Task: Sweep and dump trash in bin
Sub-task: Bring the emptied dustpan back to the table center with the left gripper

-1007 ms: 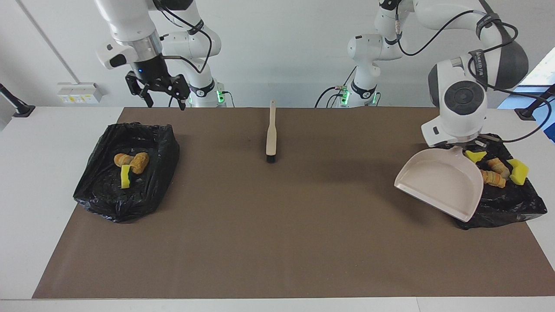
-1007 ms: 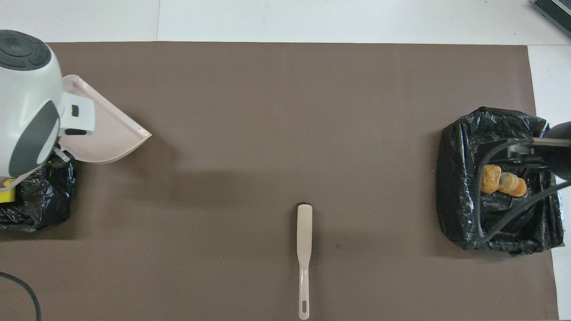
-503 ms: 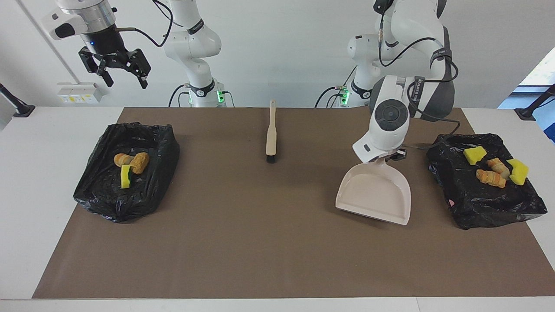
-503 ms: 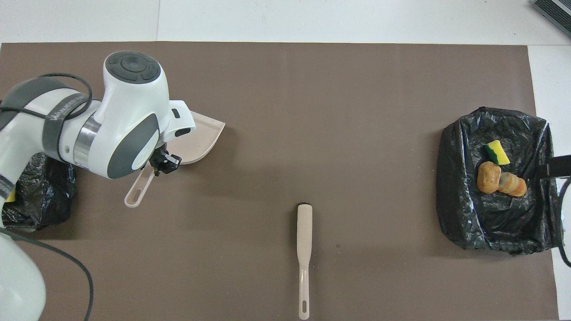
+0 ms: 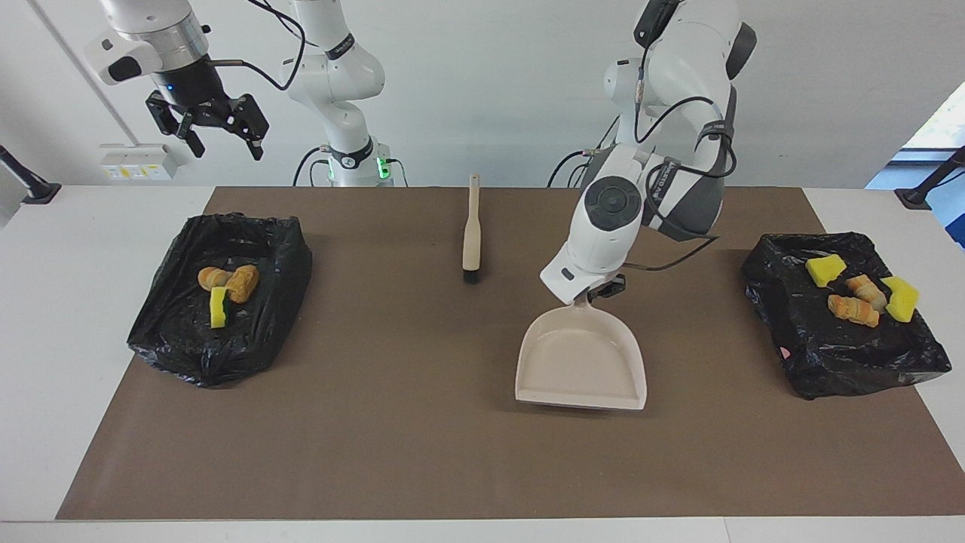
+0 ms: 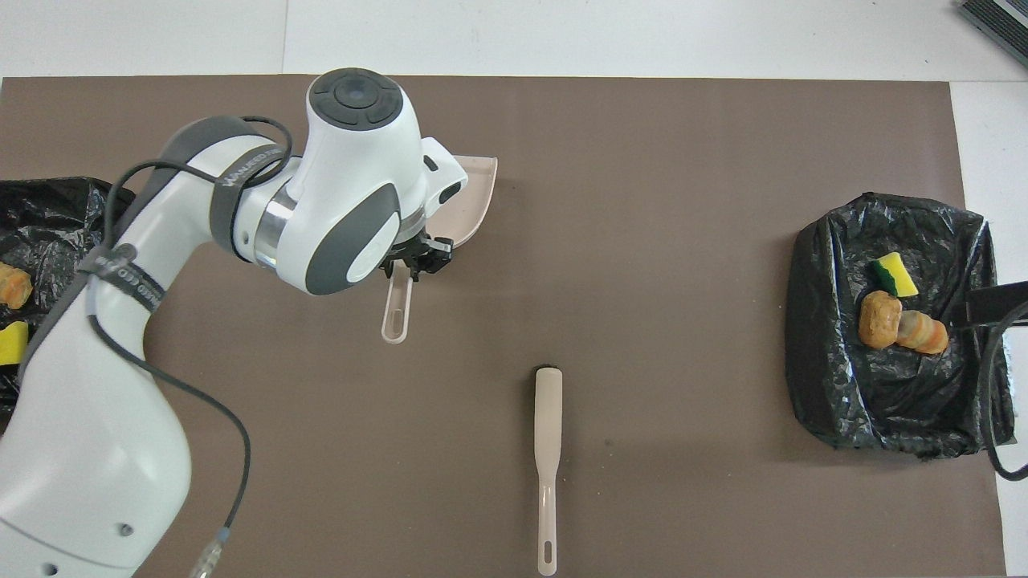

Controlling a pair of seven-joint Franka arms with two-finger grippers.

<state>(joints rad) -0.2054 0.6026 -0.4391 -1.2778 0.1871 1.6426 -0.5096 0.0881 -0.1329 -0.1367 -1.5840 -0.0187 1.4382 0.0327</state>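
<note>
Next, the left gripper releases the beige dustpan on the brown mat [image 6: 526, 229] just past the bristles of the brush.
My left gripper [image 5: 601, 289] is shut on the handle of the empty beige dustpan [image 5: 580, 363] and holds it low over the middle of the mat; in the overhead view the gripper [image 6: 414, 261] grips the handle [image 6: 396, 309]. The trash lies in two black bins. Two bread-like pieces and a yellow-and-green sponge [image 5: 219, 305] are in the bin [image 5: 188, 347] at the right arm's end. Yellow sponge chunks and bread-like pieces [image 5: 852, 308] are in the bin [image 5: 844, 362] at the left arm's end. My right gripper [image 5: 207, 128] is open and empty, high over that end's bin.
The beige brush [image 5: 471, 234] lies on the brown mat [image 5: 377, 452] near the robots, midway between the arms, bristles pointing away from them; it also shows in the overhead view [image 6: 548, 433]. The right arm's cables hang over its bin [image 6: 883, 409].
My left arm carried the dustpan from over the bin at its end to the middle of the mat. My right gripper rose from above its bin and stays high.
</note>
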